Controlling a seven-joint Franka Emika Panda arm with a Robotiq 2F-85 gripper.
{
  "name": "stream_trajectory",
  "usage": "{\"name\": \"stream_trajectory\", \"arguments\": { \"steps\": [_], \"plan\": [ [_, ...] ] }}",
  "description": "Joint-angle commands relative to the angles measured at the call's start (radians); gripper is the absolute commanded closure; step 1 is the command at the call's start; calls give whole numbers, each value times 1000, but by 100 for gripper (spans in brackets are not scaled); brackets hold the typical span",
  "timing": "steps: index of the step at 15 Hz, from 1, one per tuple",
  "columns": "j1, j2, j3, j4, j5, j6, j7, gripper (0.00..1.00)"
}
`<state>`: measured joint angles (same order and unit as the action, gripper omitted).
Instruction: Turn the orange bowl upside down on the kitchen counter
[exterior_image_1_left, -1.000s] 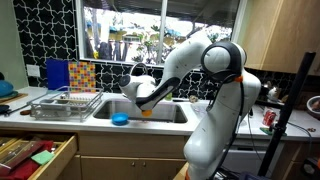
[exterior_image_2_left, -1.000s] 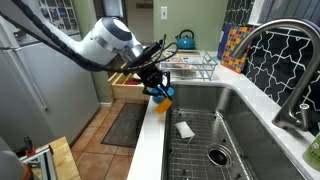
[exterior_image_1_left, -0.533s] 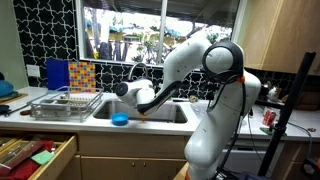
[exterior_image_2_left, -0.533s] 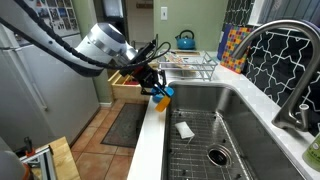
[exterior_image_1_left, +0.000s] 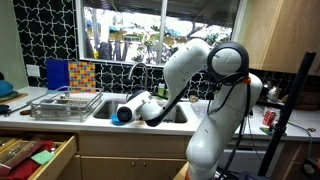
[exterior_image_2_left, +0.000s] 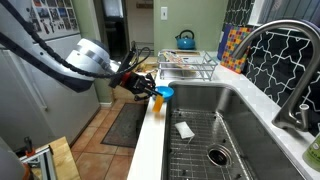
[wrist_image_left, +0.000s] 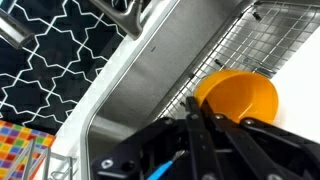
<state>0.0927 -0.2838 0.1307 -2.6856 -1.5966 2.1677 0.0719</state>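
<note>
Next, I release the orange bowl on the counter's front edge (exterior_image_1_left: 132, 118) beside the blue bowl, along the sink.
The orange bowl (wrist_image_left: 245, 98) is tipped on its side, its hollow facing the wrist camera, above the sink's wire grate. My gripper (wrist_image_left: 188, 118) is shut on its rim. In an exterior view the gripper (exterior_image_2_left: 148, 90) reaches in from over the floor to the front edge of the kitchen counter (exterior_image_2_left: 150, 150). There the orange bowl (exterior_image_2_left: 157, 100) shows as a small patch just below the blue bowl (exterior_image_2_left: 164, 92). In an exterior view my wrist (exterior_image_1_left: 132, 108) hides the orange bowl and the fingertips.
The blue bowl (exterior_image_1_left: 122, 116) sits on the counter's front edge by the sink (exterior_image_2_left: 240, 120). A wire dish rack (exterior_image_1_left: 65, 103) stands beside the sink. A drawer (exterior_image_1_left: 35, 155) is open below. A faucet (exterior_image_2_left: 275, 50) rises at the sink's back, and a white item (exterior_image_2_left: 185, 129) lies in the sink.
The arm has swung outward from the sink toward the counter's front edge and beyond it. The wrist has turned, tipping the orange bowl while still gripping it.
</note>
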Motion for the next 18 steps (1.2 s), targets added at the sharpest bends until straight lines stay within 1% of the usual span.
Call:
{"name": "stream_trajectory", "arguments": {
  "steps": [1,4,5,7,10,11,14,16,17,18],
  "plan": [
    [37,-26,11,-72,-100,-78,126,98],
    [64,13,28,-92,-110,-171,220,99],
    [62,2,-1,-65,-78,-117,146,96],
    [74,11,8,-75,-82,-151,183,96],
    [75,16,10,-75,-82,-158,190,96],
    [80,39,20,-75,-96,-170,191,98],
    [98,78,44,-72,-136,-217,222,99],
    [108,106,59,-70,-173,-274,235,98],
    [113,126,71,-69,-205,-330,252,99],
    [117,144,75,-69,-221,-362,265,99]
  ]
}}
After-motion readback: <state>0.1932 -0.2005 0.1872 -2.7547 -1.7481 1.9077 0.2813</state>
